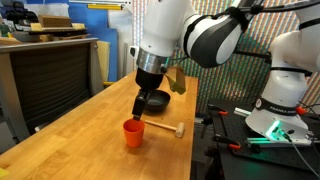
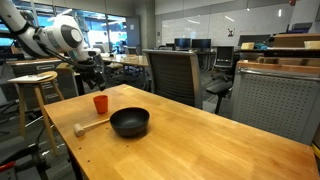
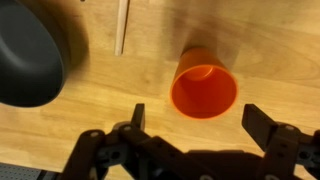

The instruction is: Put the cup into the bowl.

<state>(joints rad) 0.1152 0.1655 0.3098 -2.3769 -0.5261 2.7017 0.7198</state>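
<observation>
Next, I grip the orange-red cup with my gripper by the rim's side [image 1: 141, 123] [image 3: 174, 101] facing the black bowl.
The orange-red cup [image 1: 133, 133] stands upright on the wooden table; it also shows in an exterior view [image 2: 100, 103] and in the wrist view [image 3: 204, 86]. The black bowl [image 1: 155, 100] sits on the table beyond the cup, seen too in an exterior view [image 2: 129, 122] and at the wrist view's left edge [image 3: 28, 58]. My gripper [image 3: 196, 118] is open and empty. It hovers above the cup, with a finger on either side of the cup's rim line and not touching it. In an exterior view the gripper [image 1: 141, 106] hangs between cup and bowl.
A light wooden mallet-like stick [image 1: 165, 129] lies on the table beside the cup, also in an exterior view [image 2: 92, 126] and in the wrist view [image 3: 122, 26]. The table edge [image 1: 196, 130] runs near black equipment. Chairs [image 2: 172, 72] stand behind the table.
</observation>
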